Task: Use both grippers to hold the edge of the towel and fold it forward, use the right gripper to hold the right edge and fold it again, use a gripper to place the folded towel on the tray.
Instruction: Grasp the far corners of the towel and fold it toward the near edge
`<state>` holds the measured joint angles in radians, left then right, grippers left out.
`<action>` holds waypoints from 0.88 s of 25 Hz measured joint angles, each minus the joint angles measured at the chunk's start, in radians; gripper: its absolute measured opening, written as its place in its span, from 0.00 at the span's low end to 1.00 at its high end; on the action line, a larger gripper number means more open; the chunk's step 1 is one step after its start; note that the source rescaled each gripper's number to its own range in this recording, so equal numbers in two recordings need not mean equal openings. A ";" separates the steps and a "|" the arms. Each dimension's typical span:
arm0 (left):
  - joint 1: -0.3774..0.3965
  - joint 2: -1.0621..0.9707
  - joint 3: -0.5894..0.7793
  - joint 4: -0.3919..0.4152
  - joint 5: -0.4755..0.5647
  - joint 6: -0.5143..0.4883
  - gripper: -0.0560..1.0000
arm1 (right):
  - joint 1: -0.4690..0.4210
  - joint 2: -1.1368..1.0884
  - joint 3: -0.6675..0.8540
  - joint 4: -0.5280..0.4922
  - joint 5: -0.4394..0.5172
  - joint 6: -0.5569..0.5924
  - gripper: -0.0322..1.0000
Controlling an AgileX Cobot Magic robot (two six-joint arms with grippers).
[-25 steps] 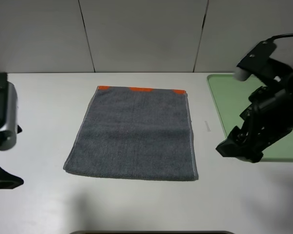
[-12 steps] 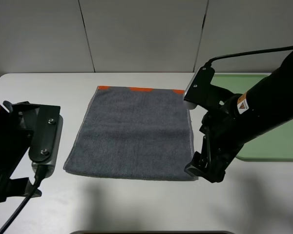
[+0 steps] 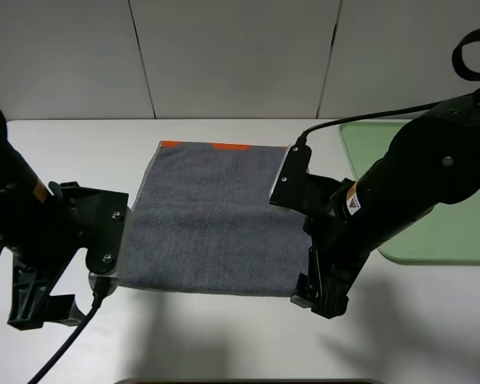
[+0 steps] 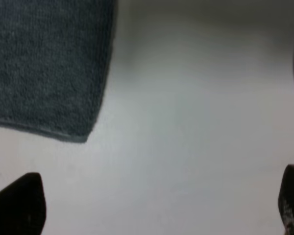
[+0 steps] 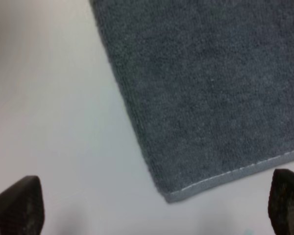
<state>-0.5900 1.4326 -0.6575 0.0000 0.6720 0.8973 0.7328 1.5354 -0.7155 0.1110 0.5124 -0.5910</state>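
My left gripper hangs beside the grey towel's corner. It will close on the near edge (image 3: 127, 286) (image 4: 95, 117) of the grey towel, just in from that corner, for the first fold.
A grey towel (image 3: 212, 212) lies flat on the white table, with orange tabs along its far edge. My left gripper (image 3: 42, 310) hangs just left of the towel's near left corner. In the left wrist view (image 4: 154, 208) it is open, with the towel corner (image 4: 49, 68) ahead of one fingertip (image 4: 17, 203). My right gripper (image 3: 320, 300) hangs over the near right corner. In the right wrist view (image 5: 152, 205) it is open and empty, with the towel corner (image 5: 206, 98) between the fingertips' line and the camera's far side. The green tray (image 3: 464, 232) sits at the right, partly hidden by my right arm.
The white table (image 3: 224, 336) ends at a grey panelled wall behind. The left arm's black cable (image 3: 72, 340) trails over the table's front left. A dark edge shows at the very front of the table.
Both arms have swung in from the sides and come down to the towel's near corners. The towel has not moved.
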 joint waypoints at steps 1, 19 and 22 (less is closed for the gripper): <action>0.000 0.012 0.000 0.000 -0.012 0.002 0.95 | 0.000 0.004 0.000 -0.005 -0.002 -0.006 1.00; 0.000 0.167 -0.001 0.000 -0.184 0.071 0.95 | 0.000 0.156 0.000 -0.080 -0.090 -0.067 1.00; 0.000 0.201 -0.001 -0.006 -0.205 0.076 0.95 | 0.000 0.190 -0.001 -0.081 -0.115 -0.067 1.00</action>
<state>-0.5900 1.6338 -0.6582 -0.0059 0.4672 0.9728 0.7328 1.7250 -0.7165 0.0301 0.3970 -0.6577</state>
